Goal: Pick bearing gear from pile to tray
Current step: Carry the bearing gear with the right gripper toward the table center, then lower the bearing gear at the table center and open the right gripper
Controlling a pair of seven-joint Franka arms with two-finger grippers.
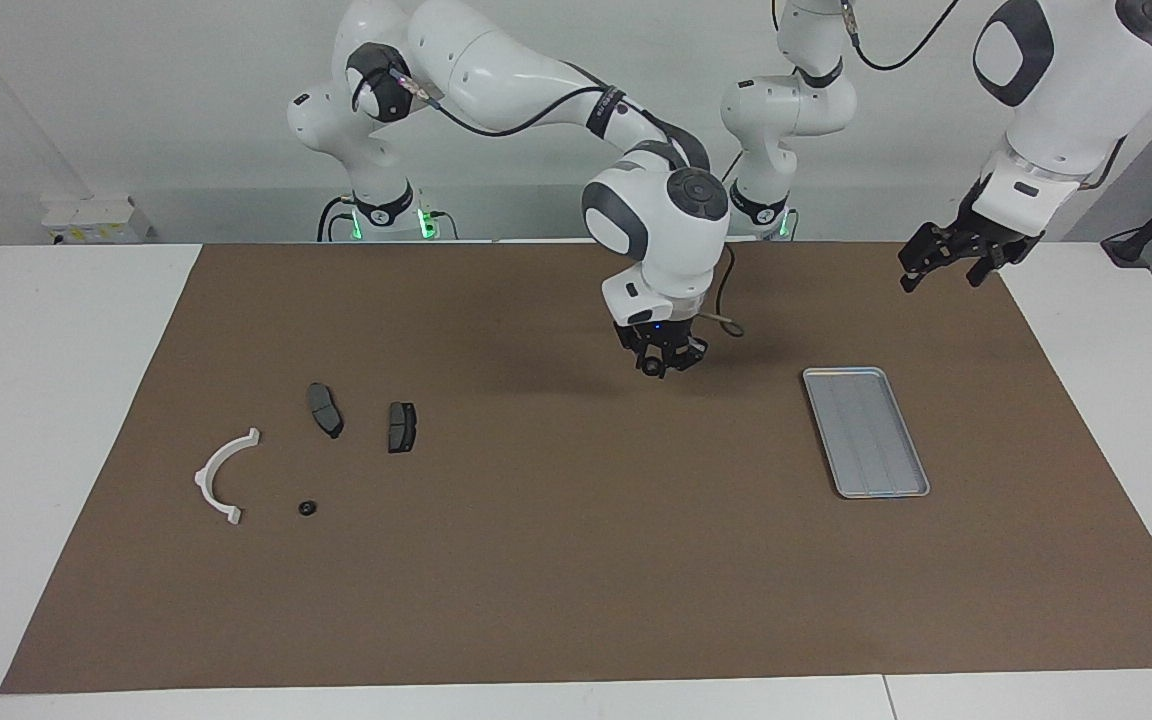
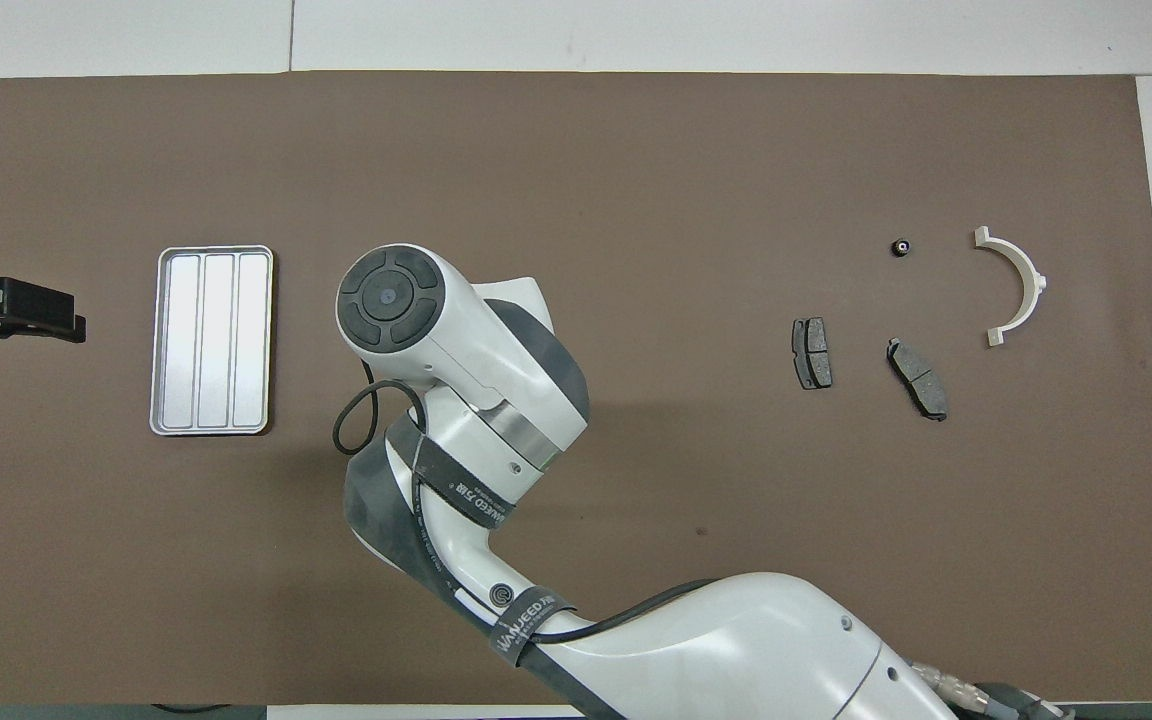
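Next, my right gripper releases the small black ring onto the brown mat about midway [image 2: 506,366] between tray and brake pads, setting it down there. The ring now hangs over the mat.
The pile lies toward the right arm's end of the table: a white half-ring bracket [image 1: 226,475] [image 2: 1016,285], two dark grey brake pads [image 1: 325,409] [image 1: 401,426] [image 2: 811,352] [image 2: 917,378] and one small black ring [image 1: 307,508] [image 2: 901,246]. The silver tray [image 1: 866,430] [image 2: 211,340] lies toward the left arm's end with nothing in it. My right gripper [image 1: 658,362] hangs over the mat between pile and tray, shut on a small black ring [image 1: 652,369]; the wrist hides it in the overhead view. My left gripper [image 1: 948,268] [image 2: 36,312] waits open in the air beside the tray.
A brown mat [image 1: 576,560] covers most of the white table. The right arm's forearm and a loose cable loop [image 2: 361,420] span the mat's middle in the overhead view.
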